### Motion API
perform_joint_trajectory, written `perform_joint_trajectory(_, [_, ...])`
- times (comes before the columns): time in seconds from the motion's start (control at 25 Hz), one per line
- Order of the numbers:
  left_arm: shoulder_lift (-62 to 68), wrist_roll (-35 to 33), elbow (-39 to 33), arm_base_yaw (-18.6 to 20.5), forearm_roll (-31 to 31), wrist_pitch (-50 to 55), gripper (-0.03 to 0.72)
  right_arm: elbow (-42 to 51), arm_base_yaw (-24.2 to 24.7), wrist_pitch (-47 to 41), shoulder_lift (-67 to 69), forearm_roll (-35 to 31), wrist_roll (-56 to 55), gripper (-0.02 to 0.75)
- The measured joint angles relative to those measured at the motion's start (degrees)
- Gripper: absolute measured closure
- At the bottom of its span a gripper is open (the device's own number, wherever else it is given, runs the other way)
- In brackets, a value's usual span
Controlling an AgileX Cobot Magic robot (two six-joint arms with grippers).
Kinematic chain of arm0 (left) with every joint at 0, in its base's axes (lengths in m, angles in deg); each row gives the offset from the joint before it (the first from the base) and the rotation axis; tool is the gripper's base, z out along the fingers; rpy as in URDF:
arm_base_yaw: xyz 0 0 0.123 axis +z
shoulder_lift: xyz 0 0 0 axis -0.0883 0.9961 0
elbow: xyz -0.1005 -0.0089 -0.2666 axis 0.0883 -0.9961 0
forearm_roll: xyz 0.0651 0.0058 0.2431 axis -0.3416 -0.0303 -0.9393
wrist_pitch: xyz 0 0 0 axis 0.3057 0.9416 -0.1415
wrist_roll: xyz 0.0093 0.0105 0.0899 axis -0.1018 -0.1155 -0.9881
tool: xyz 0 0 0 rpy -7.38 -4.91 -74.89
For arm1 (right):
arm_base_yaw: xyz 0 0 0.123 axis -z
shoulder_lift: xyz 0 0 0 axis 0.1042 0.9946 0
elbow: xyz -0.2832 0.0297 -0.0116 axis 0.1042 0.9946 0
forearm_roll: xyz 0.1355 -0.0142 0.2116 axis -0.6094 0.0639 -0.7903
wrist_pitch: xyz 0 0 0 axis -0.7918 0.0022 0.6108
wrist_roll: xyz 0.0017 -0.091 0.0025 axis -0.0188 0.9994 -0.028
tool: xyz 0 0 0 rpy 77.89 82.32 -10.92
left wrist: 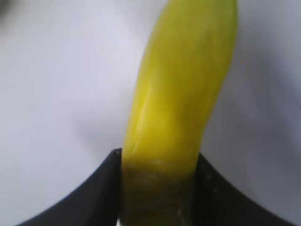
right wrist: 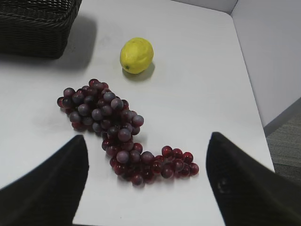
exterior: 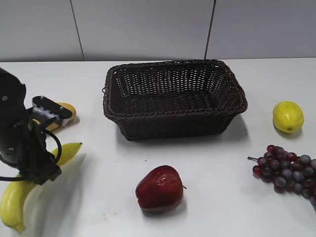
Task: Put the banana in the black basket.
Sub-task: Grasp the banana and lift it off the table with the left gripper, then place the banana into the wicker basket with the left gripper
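Observation:
My left gripper is going to let go of the banana lengthwise across the middle of the black basket's bottom (exterior: 177, 100).
The long yellow banana (exterior: 15, 200) hangs just above the front left of the white table, with one tip (exterior: 71, 148) pointing toward the middle. My left gripper (exterior: 39, 173) is down over its middle and shut on it. In the left wrist view the banana (left wrist: 181, 89) runs up between the two black jaws (left wrist: 157, 188), which press on both its sides. The black basket (exterior: 173, 126) stands empty at the centre back. Its corner also shows in the right wrist view (right wrist: 33, 28). My right gripper (right wrist: 146, 139) is open and empty above the grapes.
A stubby yellow-orange fruit (exterior: 66, 111) lies behind my left arm. A red apple (exterior: 159, 188) sits in front of the basket. A lemon (exterior: 288, 116) and a bunch of purple grapes (exterior: 289, 170) lie at the right, near the table edge (right wrist: 249, 108).

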Motion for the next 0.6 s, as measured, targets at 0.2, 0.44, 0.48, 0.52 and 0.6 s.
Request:
perform_joint_trajectory(0.2, [0.12, -6.98, 13.66, 0.0, 0.28, 2.32, 0.388, 0.0, 0.0, 0.0, 0.0, 0.0, 0.0, 0.145])
perform_joint_trajectory(0.44, [3.86, -14.16, 29.07, -1.31, 0.89, 2.48, 0.388, 0.0, 0.0, 0.0, 0.0, 0.0, 0.0, 0.145])
perform_joint_trajectory(0.48, [4.9, -15.16, 31.2, -2.06, 0.89, 2.48, 0.388, 0.0, 0.0, 0.0, 0.0, 0.0, 0.0, 0.145])
perform_joint_trajectory(0.52, [5.9, -15.97, 32.81, -2.77, 0.89, 2.53, 0.388, 0.0, 0.0, 0.0, 0.0, 0.0, 0.0, 0.145])
perform_joint_trajectory(0.6, [7.69, -17.08, 35.9, -4.67, 0.89, 1.96, 0.388, 0.0, 0.0, 0.0, 0.0, 0.0, 0.0, 0.145])
